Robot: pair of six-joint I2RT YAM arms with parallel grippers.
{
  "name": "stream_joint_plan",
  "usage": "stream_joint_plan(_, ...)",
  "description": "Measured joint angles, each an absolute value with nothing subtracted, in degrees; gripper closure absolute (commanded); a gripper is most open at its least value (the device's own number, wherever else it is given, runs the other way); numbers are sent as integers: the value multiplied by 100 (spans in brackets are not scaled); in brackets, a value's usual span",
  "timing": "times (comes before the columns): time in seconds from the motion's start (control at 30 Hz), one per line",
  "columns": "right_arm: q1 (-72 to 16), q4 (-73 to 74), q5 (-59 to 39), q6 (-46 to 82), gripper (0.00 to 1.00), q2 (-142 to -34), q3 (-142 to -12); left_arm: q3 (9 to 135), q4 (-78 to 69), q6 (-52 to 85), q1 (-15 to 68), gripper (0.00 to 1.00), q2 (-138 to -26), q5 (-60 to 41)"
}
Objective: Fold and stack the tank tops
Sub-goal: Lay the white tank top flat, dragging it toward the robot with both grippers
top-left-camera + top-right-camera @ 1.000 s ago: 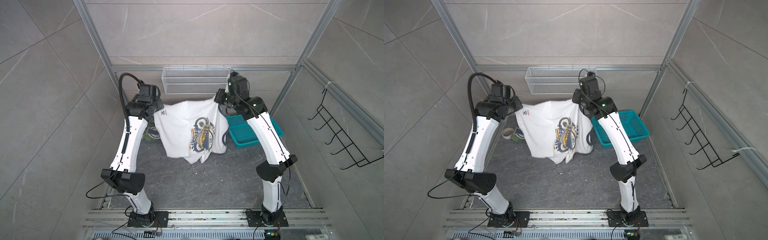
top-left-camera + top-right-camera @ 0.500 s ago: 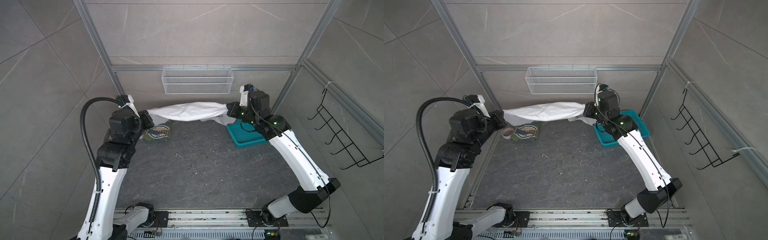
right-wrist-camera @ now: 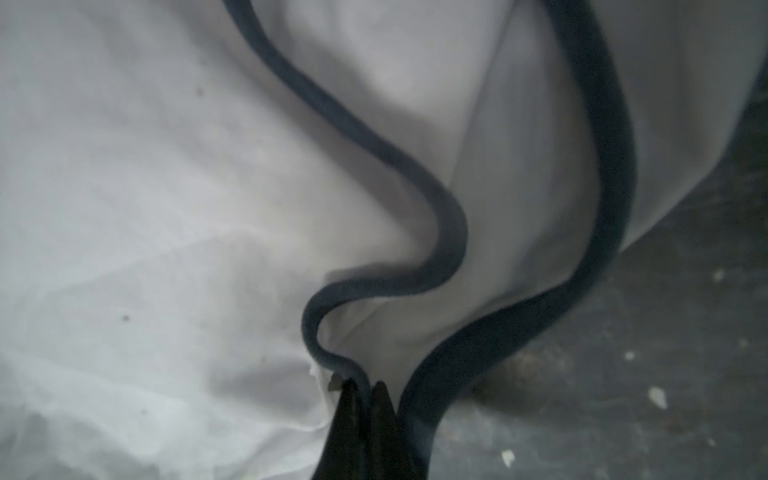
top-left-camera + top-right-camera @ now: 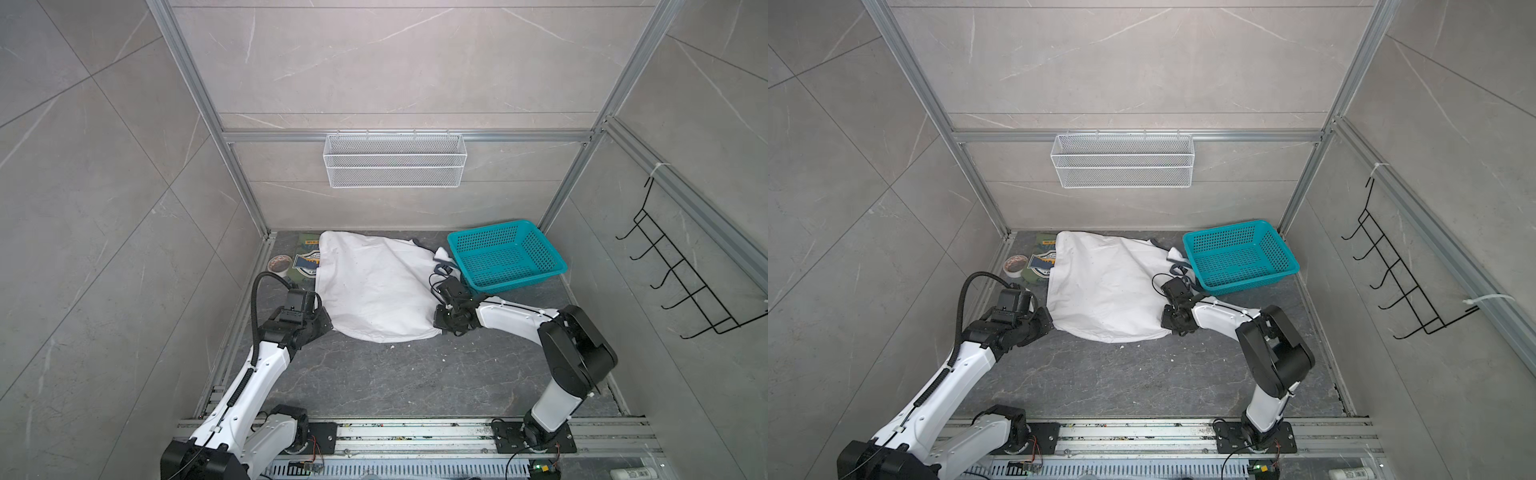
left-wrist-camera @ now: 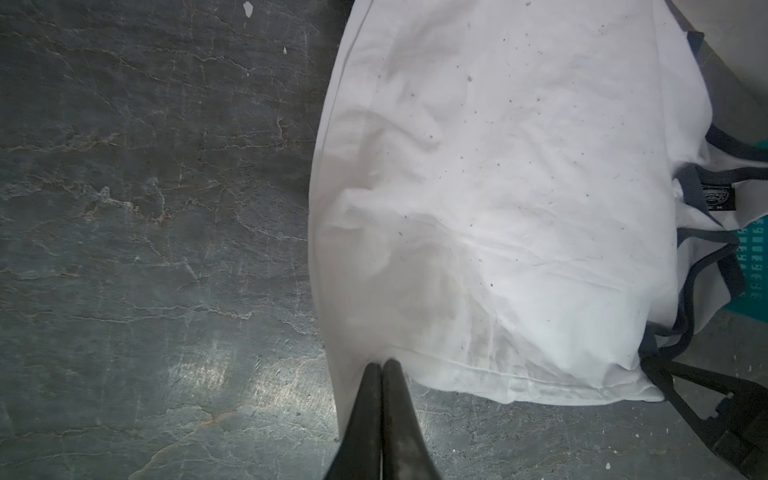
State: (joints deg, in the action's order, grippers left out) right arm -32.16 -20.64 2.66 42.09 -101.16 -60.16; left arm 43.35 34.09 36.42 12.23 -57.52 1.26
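I should lay the white tank top's corner with my left gripper on the bare dark floor (image 4: 308,380) near the front metal bar.
The white tank top (image 4: 374,286) (image 4: 1104,286) lies spread on the dark floor with its plain side up. My left gripper (image 4: 328,326) (image 5: 382,363) is shut on its hem corner at the front left. At the front right my right gripper (image 4: 438,328) (image 3: 365,384) is shut on the top's dark grey trim (image 3: 449,216). The olive green tank top (image 4: 305,262) (image 4: 1040,262) lies folded at the back left with its graphic showing. The white top's edge partly covers it.
A teal plastic basket (image 4: 519,286) (image 4: 1246,291) stands at the back right, touching the white top's straps. A tape roll (image 4: 280,264) sits by the left wall. A wire basket (image 4: 395,160) hangs on the back wall and a black hook rack (image 4: 685,282) on the right wall.
The white top hung in the air between both grippers with its graphic facing me. Both arms drew it toward the front as they came down, and it now lies flat, plain side up.
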Motion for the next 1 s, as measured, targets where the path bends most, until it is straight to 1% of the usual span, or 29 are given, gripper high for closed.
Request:
stream_joint_plan(0.13,-2967,-2150,823,4226,100,-10626,-7035,4348,3148,3712,1223,100,-6010,-73)
stream_joint_plan(0.27,-2536,-2163,1048,4228,100,-10967,-7590,4425,2991,3712,1273,100,-6473,-456)
stream_joint_plan(0.57,-1815,-2399,1138,4091,100,-11587,-8414,5000,2687,3699,2274,100,-7428,-613)
stream_joint_plan(0.77,-1367,-2657,1094,3835,100,-12130,-9310,5415,2624,3699,2554,100,-7808,-589)
stream_joint_plan(0.87,-1293,-2803,1094,3723,100,-12278,-9686,5513,2596,3699,2602,100,-7837,-523)
stream_joint_plan(1.0,-1369,-2788,1111,3594,100,-12138,-9559,5544,2652,3686,2611,100,-7793,-318)
